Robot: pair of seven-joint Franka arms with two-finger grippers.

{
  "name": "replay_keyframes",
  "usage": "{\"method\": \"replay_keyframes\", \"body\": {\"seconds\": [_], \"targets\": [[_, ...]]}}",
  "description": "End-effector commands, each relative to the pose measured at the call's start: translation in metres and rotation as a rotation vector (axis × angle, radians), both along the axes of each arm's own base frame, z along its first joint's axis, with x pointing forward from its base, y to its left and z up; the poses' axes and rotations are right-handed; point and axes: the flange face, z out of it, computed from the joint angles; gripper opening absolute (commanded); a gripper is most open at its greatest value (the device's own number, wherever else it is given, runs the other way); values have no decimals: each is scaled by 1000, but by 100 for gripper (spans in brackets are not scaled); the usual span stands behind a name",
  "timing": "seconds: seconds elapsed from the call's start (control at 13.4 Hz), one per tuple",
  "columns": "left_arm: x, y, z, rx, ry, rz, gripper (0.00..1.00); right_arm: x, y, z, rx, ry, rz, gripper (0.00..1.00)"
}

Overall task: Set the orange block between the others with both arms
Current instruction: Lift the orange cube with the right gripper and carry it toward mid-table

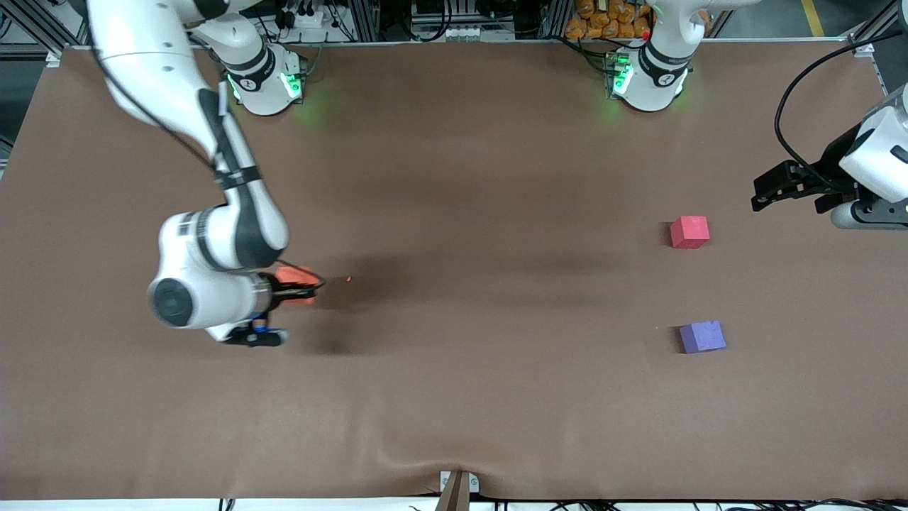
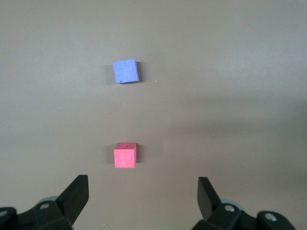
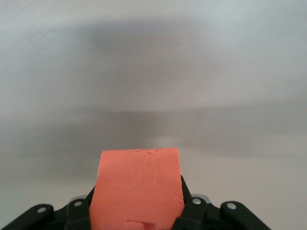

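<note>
My right gripper will let go of the orange block. It will then rest between the red speck and the red-pink cube [image 1: 463, 238], closer to the speck.
My right gripper [image 1: 303, 287] is shut on the orange block [image 1: 294, 278], held above the brown table toward the right arm's end. In the right wrist view the orange block [image 3: 138, 189] fills the space between the black fingers [image 3: 191, 211]. The red-pink cube [image 1: 689, 232] and the purple-blue cube [image 1: 702, 336] rest on the table toward the left arm's end, with a gap between them; the purple-blue one is nearer the front camera. My left gripper [image 1: 789, 204] hangs open beside the red-pink cube, at the table's end. Its wrist view shows the red-pink cube [image 2: 125, 155], the purple-blue cube [image 2: 126, 71] and nothing between the fingers [image 2: 76, 194].
A tiny red speck [image 1: 348, 279] lies on the brown cloth [image 1: 454, 177] close to the held block. The cloth wrinkles at the front edge near a bracket [image 1: 457, 486]. Orange items [image 1: 610, 21] and cables lie off the table by the left arm's base.
</note>
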Motion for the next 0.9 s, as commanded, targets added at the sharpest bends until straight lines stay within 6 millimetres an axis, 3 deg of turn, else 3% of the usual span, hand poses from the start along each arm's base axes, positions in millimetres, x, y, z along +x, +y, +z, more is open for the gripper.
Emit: {"method": "replay_keyframes", "body": {"seconds": [0.0, 0.22, 0.45, 0.6, 0.82], "targets": [[10, 9, -6, -22, -3, 8, 100, -9, 46, 4, 28, -19, -17, 50], [47, 26, -31, -33, -76, 38, 100, -33, 126, 6, 17, -51, 10, 50], [59, 42, -43, -143, -93, 98, 100, -63, 195, -7, 26, -101, 50, 51], [83, 51, -70, -251, -135, 158, 100, -81, 224, -16, 61, -89, 60, 52], [92, 29, -85, -313, -126, 181, 100, -97, 246, -21, 90, -67, 65, 52]]}}
